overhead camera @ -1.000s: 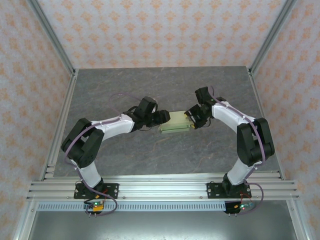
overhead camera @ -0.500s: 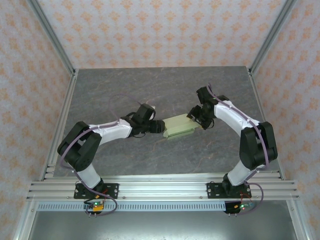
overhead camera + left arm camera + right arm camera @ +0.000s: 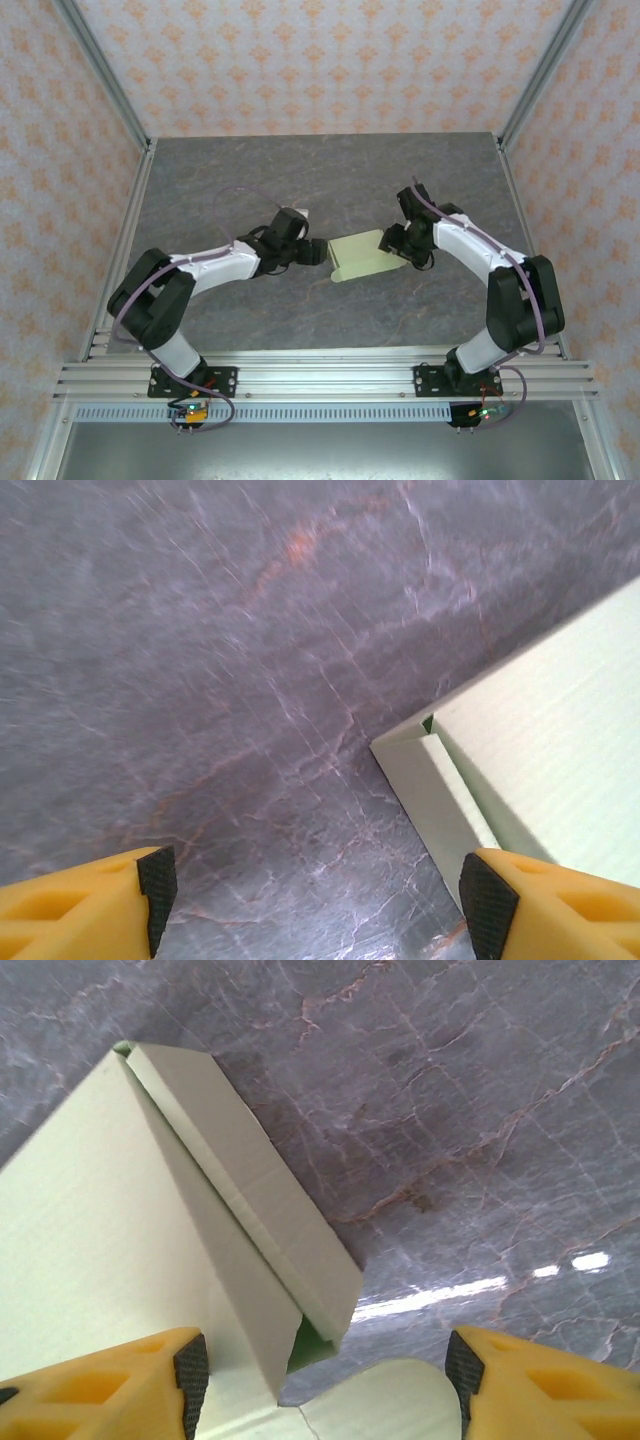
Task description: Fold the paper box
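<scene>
The paper box is lying at a slant with its end (image 3: pixel 432 792) next to my left gripper's fingers, so next I straighten the box, then grab the other end with my right gripper and tip the box up.
The paper box (image 3: pixel 365 256) is pale green card, partly folded, lying mid-table between my two grippers. My left gripper (image 3: pixel 318 252) sits at its left end, open. In the left wrist view the box's corner and side wall (image 3: pixel 440 800) lie just inside the right fingertip (image 3: pixel 488 908), and the box is partly under that finger. My right gripper (image 3: pixel 396 243) is at the box's right end, open. In the right wrist view a raised side flap (image 3: pixel 250 1200) and a rounded tab (image 3: pixel 385 1405) lie between the open jaws of the right gripper (image 3: pixel 327 1370), untouched by either pad.
The grey marbled table (image 3: pixel 250 180) is walled by patterned panels on three sides. An aluminium rail (image 3: pixel 330 375) carrying both arm bases runs along the near edge.
The box has slid a little right and toward the near edge and turned slightly. Both arms followed it, the left one stretching lower. Both grippers have opened wider.
</scene>
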